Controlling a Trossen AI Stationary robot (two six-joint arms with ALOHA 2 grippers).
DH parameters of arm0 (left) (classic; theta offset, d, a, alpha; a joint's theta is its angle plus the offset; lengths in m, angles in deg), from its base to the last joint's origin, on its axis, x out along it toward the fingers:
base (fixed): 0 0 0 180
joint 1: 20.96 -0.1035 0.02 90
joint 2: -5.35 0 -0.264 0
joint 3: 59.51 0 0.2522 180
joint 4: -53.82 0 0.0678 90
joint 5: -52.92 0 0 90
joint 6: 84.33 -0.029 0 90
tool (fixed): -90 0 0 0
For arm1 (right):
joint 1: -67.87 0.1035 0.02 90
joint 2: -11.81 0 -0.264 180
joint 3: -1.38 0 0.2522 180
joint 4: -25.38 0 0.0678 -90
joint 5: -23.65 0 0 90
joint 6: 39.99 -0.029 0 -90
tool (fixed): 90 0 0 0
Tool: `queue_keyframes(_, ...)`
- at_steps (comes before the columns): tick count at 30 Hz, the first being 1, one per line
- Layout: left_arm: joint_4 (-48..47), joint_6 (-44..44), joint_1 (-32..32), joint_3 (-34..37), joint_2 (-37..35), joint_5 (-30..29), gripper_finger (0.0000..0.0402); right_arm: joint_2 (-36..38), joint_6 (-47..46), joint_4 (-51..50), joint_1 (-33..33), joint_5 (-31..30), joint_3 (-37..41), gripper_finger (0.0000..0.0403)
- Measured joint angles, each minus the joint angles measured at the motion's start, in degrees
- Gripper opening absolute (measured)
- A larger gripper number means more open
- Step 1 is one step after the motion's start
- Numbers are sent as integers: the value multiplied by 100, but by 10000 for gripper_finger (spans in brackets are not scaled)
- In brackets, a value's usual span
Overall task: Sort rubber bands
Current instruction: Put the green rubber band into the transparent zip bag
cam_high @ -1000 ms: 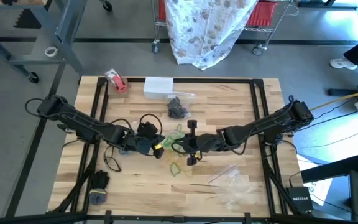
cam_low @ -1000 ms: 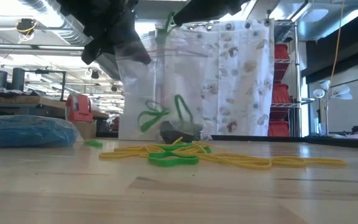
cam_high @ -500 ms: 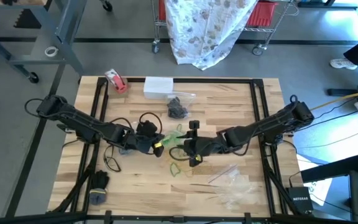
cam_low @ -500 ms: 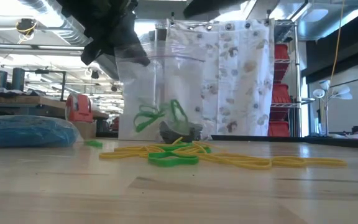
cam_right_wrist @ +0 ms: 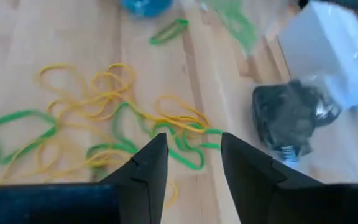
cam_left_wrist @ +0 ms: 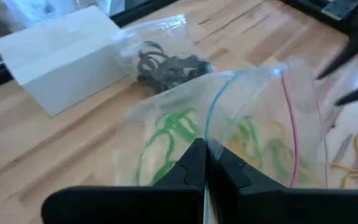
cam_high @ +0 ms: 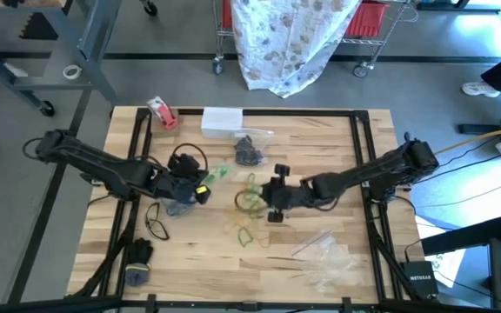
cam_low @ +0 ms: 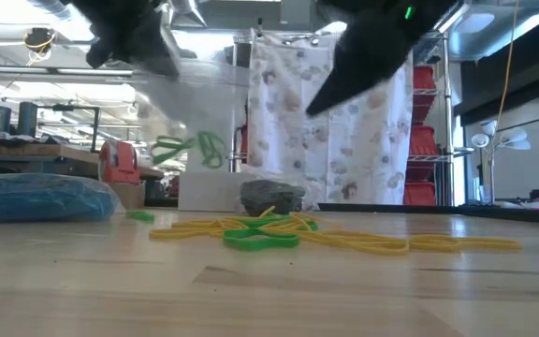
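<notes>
My right gripper is to close on the end of the green rubber band (cam_high: pixel 251 179) (cam_right_wrist: pixel 216 138) at the edge of the pile nearest the clear bag of black bands.
My left gripper (cam_high: pixel 200 191) is shut on a clear zip bag (cam_left_wrist: pixel 247 118) with green rubber bands (cam_low: pixel 185 148) inside, left of the table's middle. Loose yellow and green rubber bands (cam_high: pixel 249 207) lie in a pile on the wood at mid-table. My right gripper (cam_right_wrist: pixel 191 158) hovers open just above that pile (cam_right_wrist: pixel 129 124), slanting down, with nothing between its fingers. In the low view the bag (cam_low: pixel 171 122) hangs clear of the table. My left gripper pinches the bag's open mouth at its blue zip strip (cam_left_wrist: pixel 211 140) between its two shut fingers. It comes slanting down from the table's left. The bag reaches out past the fingertips, lifted clear of the table, with the green bands lying in its lower part.
A clear bag of black bands (cam_high: pixel 249 149) and a white box (cam_high: pixel 222 120) lie at the far middle. A red-and-white tape roll (cam_high: pixel 162 111) sits far left. Empty clear bags (cam_high: pixel 324 261) lie near right, and a blue bundle (cam_low: pixel 36 197) lies near left.
A green band that hung at my right gripper has fallen into the bag. My left gripper has since drawn the bag up and toward the table's left, tilting it. My right gripper has sunk toward the loose pile.
</notes>
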Motion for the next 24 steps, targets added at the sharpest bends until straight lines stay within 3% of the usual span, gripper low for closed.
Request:
queue_keyframes(5,-219,25,-2,0,-28,0,0,0,-346,1539,-802,812,980,138)
queue_keyframes(10,-231,20,-2,0,46,-11,0,-80,-522,2455,-1353,988,1504,137)
queue_keyframes(17,-170,37,-2,0,68,-40,0,-975,-517,3008,-1590,1235,1362,137)
queue_keyframes(24,-193,28,-2,0,77,-40,0,-2006,-706,3073,-1635,901,660,137)
